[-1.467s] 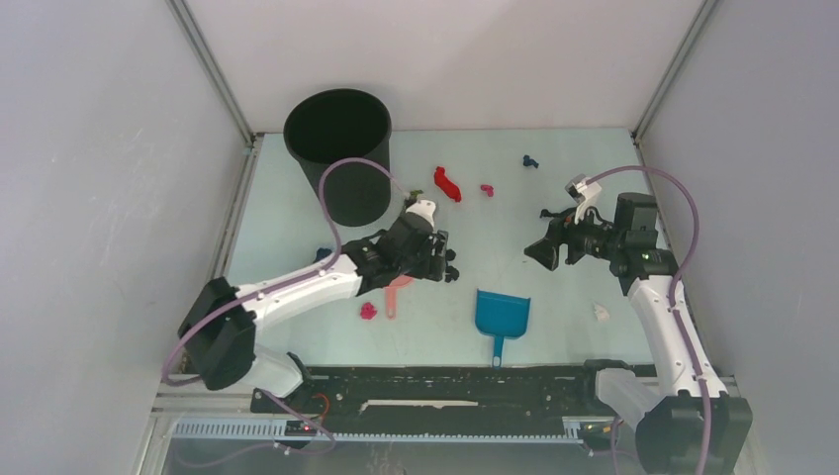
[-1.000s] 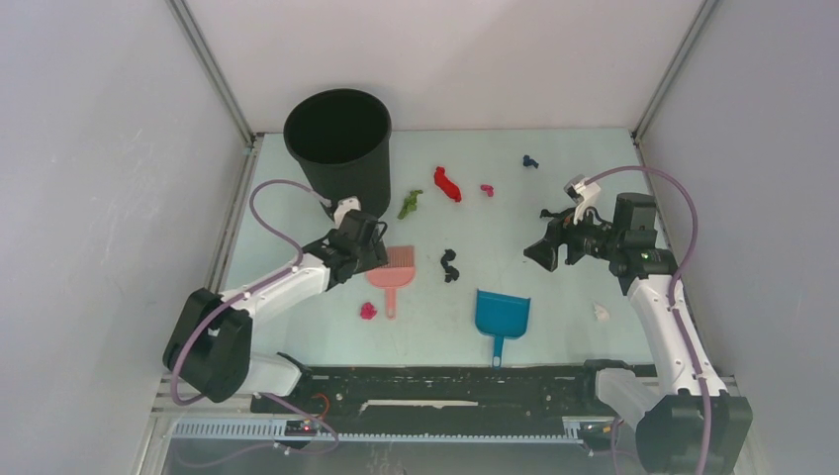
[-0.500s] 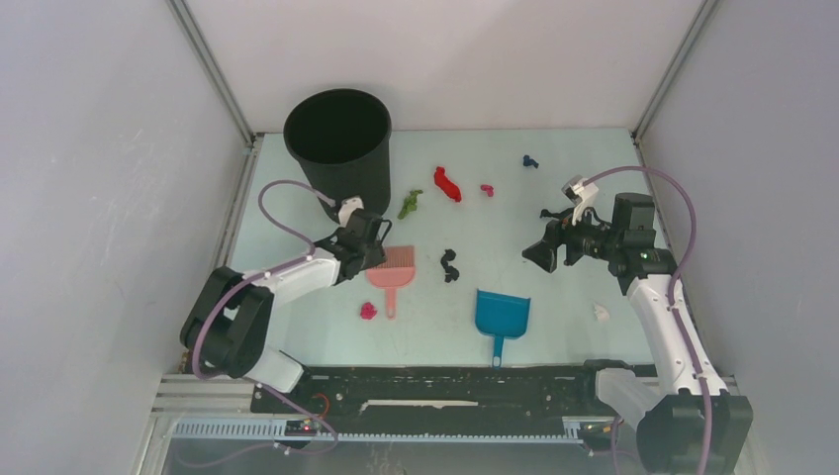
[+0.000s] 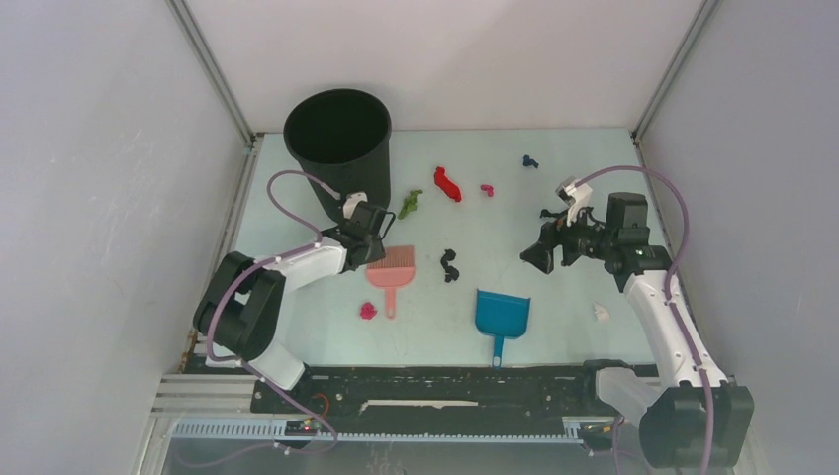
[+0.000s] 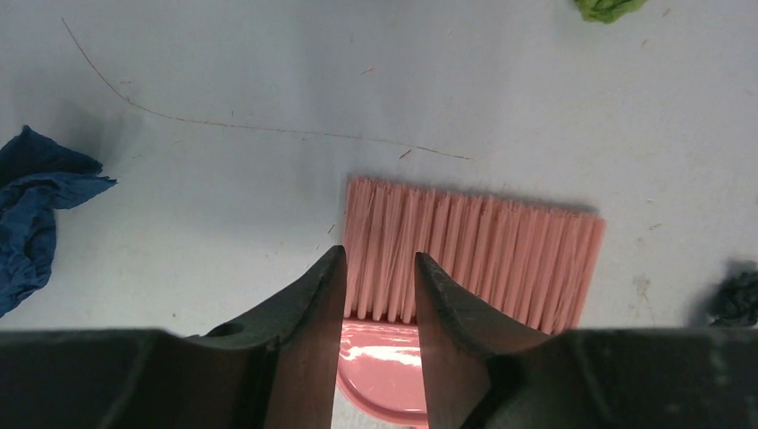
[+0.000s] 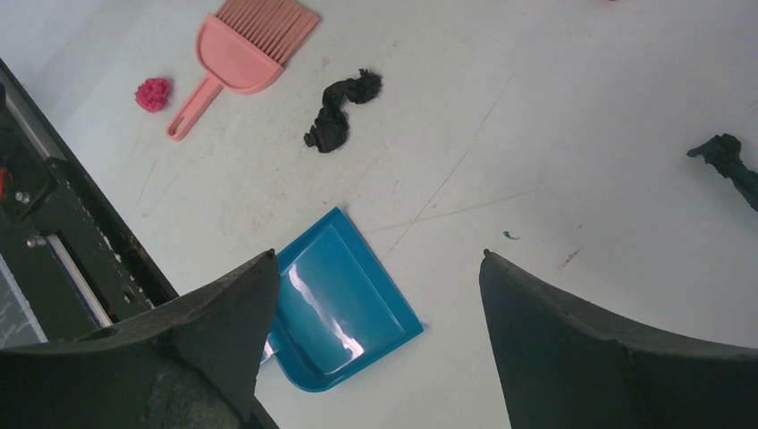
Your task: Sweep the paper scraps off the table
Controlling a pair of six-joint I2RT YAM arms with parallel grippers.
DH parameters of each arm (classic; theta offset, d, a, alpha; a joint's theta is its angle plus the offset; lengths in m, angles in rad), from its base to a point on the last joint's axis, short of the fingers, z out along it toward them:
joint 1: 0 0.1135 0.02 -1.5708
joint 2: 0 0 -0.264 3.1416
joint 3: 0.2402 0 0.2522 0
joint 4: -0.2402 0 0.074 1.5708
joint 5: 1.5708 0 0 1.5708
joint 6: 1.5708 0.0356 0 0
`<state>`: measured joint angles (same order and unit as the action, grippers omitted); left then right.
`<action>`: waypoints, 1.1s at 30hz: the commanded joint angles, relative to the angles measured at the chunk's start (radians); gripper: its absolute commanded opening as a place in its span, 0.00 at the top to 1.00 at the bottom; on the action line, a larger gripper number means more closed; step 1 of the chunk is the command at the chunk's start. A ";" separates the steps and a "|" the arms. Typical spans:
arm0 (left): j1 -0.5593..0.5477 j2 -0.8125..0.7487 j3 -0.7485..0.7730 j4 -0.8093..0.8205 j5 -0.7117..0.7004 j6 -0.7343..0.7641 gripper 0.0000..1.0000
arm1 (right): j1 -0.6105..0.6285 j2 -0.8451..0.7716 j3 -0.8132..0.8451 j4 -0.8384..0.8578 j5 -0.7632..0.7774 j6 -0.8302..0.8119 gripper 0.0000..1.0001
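My left gripper should pick up the pink hand brush by its bristles (image 5: 381,237) and pass its handle over, because that handle lies far from my right gripper.
The paper scraps lie scattered on the pale green table (image 4: 554,213): green (image 4: 410,204), red (image 4: 447,183), small magenta (image 4: 487,189), dark blue (image 4: 531,160), black (image 4: 450,265) and magenta (image 4: 368,311). My left gripper (image 4: 373,252) hovers at the left edge of the pink hand brush (image 4: 391,269). In the left wrist view its jaws (image 5: 380,259) stand a narrow gap apart over the brush (image 5: 474,259), holding nothing. A dark blue scrap (image 5: 36,206) lies to the left there. My right gripper (image 4: 539,252) is wide open and empty, above the blue dustpan (image 4: 502,315), which also shows in the right wrist view (image 6: 344,304).
A tall black bin (image 4: 338,148) stands at the far left, just behind my left arm. A small white scrap (image 4: 601,312) lies near the right arm. Metal rails and grey walls edge the table. The black front rail (image 4: 445,386) runs along the near edge.
My left arm has drawn back to the left, from reaching across the brush to sitting at its left edge. The right gripper has shifted slightly. Brush, dustpan and scraps have not moved.
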<state>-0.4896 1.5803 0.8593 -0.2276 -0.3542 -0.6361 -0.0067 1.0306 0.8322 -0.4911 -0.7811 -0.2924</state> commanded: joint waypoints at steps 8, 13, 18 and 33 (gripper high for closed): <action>0.006 0.058 0.049 -0.020 0.006 0.027 0.59 | 0.070 0.010 0.015 -0.009 0.054 -0.057 0.10; 0.006 0.066 0.050 -0.013 0.020 0.035 0.60 | 0.094 0.013 0.015 -0.009 0.076 -0.064 0.10; 0.006 0.066 0.049 -0.004 0.039 0.044 0.79 | 0.111 0.023 0.015 -0.011 0.099 -0.077 0.09; 0.005 0.070 0.043 0.005 0.043 0.043 0.88 | 0.117 0.020 0.015 -0.017 0.113 -0.090 0.09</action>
<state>-0.4873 1.6440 0.8684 -0.2398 -0.3130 -0.5934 0.1062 1.0512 0.8322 -0.5068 -0.6701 -0.3626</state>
